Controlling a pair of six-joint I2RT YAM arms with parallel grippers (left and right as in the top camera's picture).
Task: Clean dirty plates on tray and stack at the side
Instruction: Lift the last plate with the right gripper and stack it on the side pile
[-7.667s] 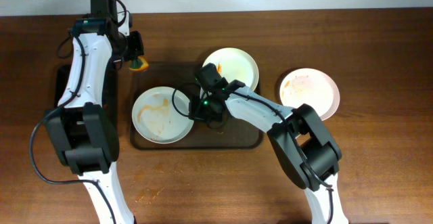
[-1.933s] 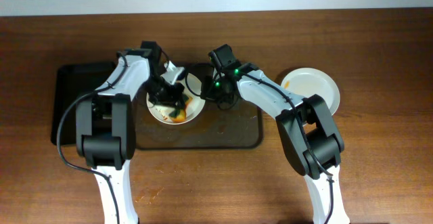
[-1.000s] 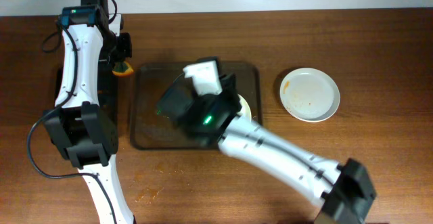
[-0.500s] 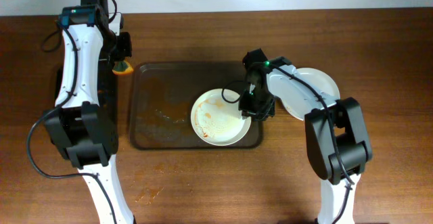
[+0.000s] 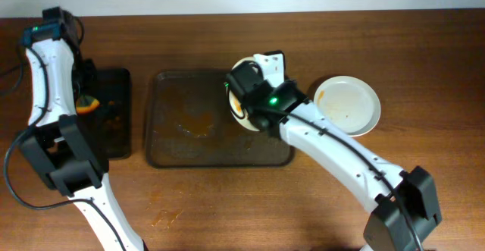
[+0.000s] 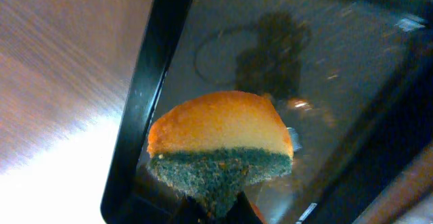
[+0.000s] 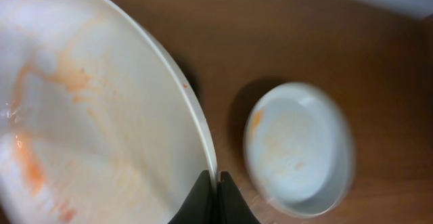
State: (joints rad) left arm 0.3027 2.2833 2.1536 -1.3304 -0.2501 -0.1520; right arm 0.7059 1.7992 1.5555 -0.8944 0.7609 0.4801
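Observation:
Next, I set the dirty plate down with my right gripper on top of the white plate (image 5: 344,105) (image 7: 298,149) that lies on the table.
My right gripper (image 5: 251,101) is shut on the rim of a white dirty plate (image 5: 241,92) and holds it tilted above the far right corner of the brown-grey tray (image 5: 189,141). In the right wrist view the fingertips (image 7: 216,187) pinch the plate's edge, and orange smears show on the plate's face (image 7: 88,116). A second white plate (image 5: 347,105) with a faint orange smear lies on the table to the right; it also shows in the right wrist view (image 7: 298,149). No third plate shows apart. My left gripper (image 5: 85,101) is shut on an orange-and-green sponge (image 6: 220,139).
A smaller black tray (image 5: 114,137) lies at the far left under the sponge; its rim (image 6: 145,95) shows in the left wrist view. Wet sauce streaks mark the brown-grey tray's floor (image 5: 198,122). The wooden table (image 5: 424,167) extends to the right and front.
The right gripper has lifted the plate off the tray floor and tilted it up near the far right corner. The left arm has swung left with the sponge, over the black tray.

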